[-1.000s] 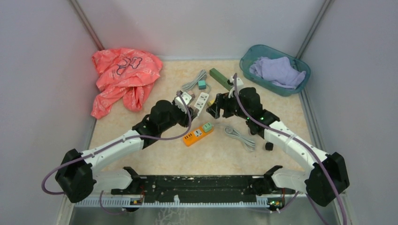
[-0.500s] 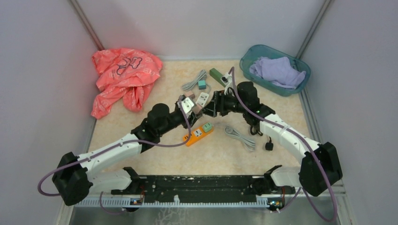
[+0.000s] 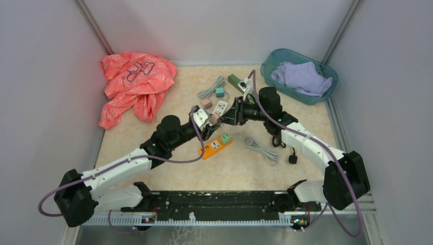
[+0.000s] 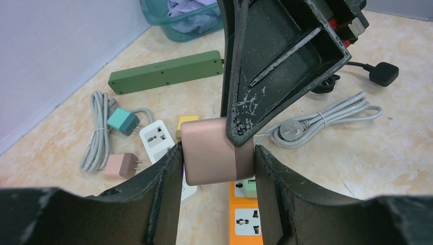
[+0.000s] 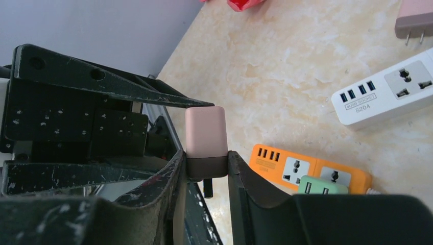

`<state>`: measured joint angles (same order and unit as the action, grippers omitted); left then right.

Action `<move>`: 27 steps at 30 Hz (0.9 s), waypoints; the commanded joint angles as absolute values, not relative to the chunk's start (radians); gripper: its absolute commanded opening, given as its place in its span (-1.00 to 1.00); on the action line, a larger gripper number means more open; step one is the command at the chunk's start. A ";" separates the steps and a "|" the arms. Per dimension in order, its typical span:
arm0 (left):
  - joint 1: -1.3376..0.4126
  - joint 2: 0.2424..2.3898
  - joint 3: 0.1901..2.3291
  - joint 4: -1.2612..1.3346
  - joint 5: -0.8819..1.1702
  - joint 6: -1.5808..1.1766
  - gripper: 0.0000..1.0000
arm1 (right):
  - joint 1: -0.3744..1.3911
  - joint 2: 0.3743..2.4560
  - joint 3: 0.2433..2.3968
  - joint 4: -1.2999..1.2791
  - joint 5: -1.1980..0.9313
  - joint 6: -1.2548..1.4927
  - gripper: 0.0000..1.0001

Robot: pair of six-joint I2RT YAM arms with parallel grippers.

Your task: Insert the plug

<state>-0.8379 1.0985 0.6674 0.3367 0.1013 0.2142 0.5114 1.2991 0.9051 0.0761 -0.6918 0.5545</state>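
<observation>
The pink plug's prong points across the fingers of my left gripper, so I need to hold the plug with my right gripper while my left gripper takes the pink plug's opposite end [image 5: 205, 109].
A pink plug [image 4: 207, 158] with a darker brown end hangs above the table between both grippers. My left gripper [image 4: 217, 163] is shut on its sides. My right gripper [image 5: 206, 168] is shut on the brown end of the plug [image 5: 206, 130], and one dark prong sticks out below its fingers. In the top view the two grippers meet at the plug [image 3: 215, 118], just above the orange power strip [image 3: 215, 146]. That strip [image 5: 306, 168] lies flat with a mint-green adapter [image 5: 319, 185] plugged into one end.
A white power strip [image 3: 220, 107], a second pink plug [image 3: 206, 102], a teal plug on a grey cable [image 3: 219, 92] and a green strip [image 3: 236, 81] lie behind. A grey cable [image 3: 260, 149] and black plug [image 3: 292, 158] lie right. A teal basket [image 3: 327, 87] and red bag [image 3: 134, 84] occupy the back corners.
My right gripper moved left to the left gripper and closed on the pink plug's brown end. The left gripper kept its hold and shifted slightly towards the orange strip.
</observation>
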 commanded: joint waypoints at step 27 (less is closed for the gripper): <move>-0.632 0.971 0.771 0.130 0.514 -0.022 0.53 | 0.437 1.262 0.789 0.437 -0.961 0.470 -1.00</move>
<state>-0.6910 1.0183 0.7261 0.1818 0.3603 0.0593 0.4416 1.2896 0.8021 0.2676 -0.8795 0.4652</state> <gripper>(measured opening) 0.762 0.301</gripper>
